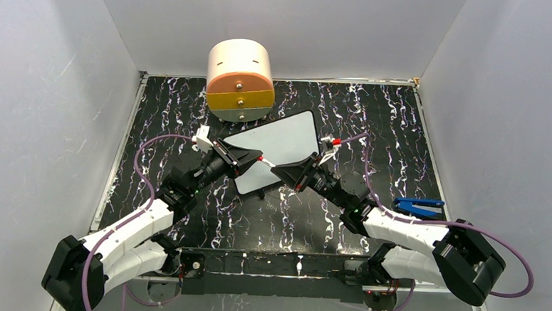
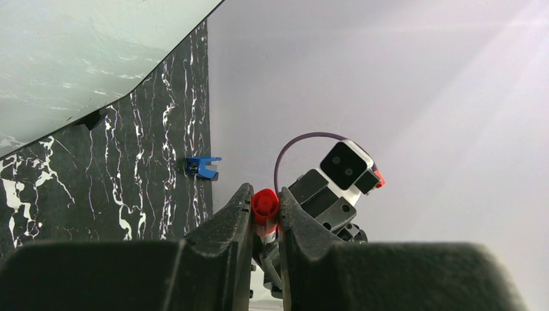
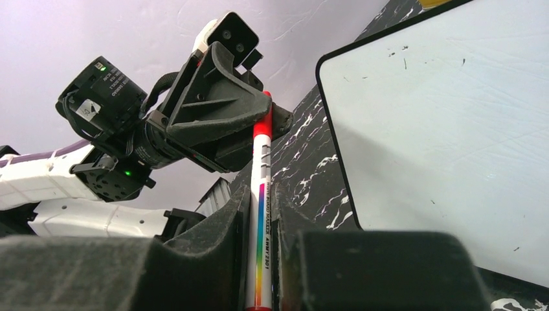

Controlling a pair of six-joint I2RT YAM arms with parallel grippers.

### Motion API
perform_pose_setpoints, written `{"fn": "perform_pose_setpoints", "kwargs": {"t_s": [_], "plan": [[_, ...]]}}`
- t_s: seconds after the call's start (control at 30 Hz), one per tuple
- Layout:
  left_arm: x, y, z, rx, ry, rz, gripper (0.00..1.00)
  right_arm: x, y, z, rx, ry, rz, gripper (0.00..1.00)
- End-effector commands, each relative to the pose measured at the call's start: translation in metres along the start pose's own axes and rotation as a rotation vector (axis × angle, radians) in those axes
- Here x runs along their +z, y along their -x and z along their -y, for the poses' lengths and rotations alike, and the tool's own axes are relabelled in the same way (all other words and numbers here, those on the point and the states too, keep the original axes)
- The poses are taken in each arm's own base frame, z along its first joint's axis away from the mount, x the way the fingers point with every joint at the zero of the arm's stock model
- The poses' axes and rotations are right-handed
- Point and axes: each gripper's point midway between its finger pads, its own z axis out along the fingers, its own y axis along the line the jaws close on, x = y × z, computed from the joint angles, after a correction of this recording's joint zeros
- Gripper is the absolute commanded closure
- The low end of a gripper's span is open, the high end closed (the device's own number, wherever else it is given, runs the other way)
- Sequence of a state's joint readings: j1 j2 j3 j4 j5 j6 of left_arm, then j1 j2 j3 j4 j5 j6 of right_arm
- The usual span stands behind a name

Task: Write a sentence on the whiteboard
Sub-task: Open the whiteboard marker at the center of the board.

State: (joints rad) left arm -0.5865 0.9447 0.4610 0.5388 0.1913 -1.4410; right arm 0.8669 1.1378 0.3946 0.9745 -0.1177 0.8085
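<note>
The red cap is to go down from my left gripper. It is now over the board's near part. It will put the cap on the black marbled table (image 1: 200, 168) beside the whiteboard, on that gripper's own side.
The whiteboard (image 1: 282, 140) lies tilted on the black marbled table, and its face shows no red lettering. It also shows in the right wrist view (image 3: 447, 129) and the left wrist view (image 2: 78, 58). A white whiteboard marker (image 1: 266, 161) with a rainbow stripe (image 3: 261, 220) hangs between the two grippers, over the board's near part. My left gripper (image 1: 256, 155) is shut on its red cap (image 2: 265, 202). My right gripper (image 1: 277, 170) is shut on its barrel. In the right wrist view the left gripper (image 3: 220, 110) covers the marker's far end.
A round drawer unit (image 1: 239, 79) with orange, yellow and grey drawers stands behind the board. A blue clip-like tool (image 1: 419, 204) lies on the table at the right and shows in the left wrist view (image 2: 202, 166). Grey walls enclose the table on three sides.
</note>
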Motion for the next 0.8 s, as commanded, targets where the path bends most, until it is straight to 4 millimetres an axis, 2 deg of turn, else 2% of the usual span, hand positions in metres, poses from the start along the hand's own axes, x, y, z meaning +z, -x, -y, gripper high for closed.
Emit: {"fn": "perform_pose_setpoints", "kwargs": {"t_s": [0.0, 0.23, 0.47, 0.77], "plan": [[0.001, -0.003, 0.002, 0.014, 0.003, -0.013, 1.0, -0.003, 0.027, -0.035, -0.025, 0.122, 0.099, 0.8], [0.003, 0.004, -0.001, 0.0, -0.006, 0.027, 1.0, -0.01, 0.027, -0.033, -0.05, 0.116, 0.109, 1.0], [0.005, 0.016, 0.007, -0.031, -0.05, 0.093, 1.0, -0.023, 0.022, -0.03, -0.09, 0.12, 0.111, 1.0], [-0.002, 0.048, 0.021, -0.015, -0.122, 0.279, 1.0, -0.036, 0.017, -0.025, -0.127, 0.102, 0.105, 1.0]]}}
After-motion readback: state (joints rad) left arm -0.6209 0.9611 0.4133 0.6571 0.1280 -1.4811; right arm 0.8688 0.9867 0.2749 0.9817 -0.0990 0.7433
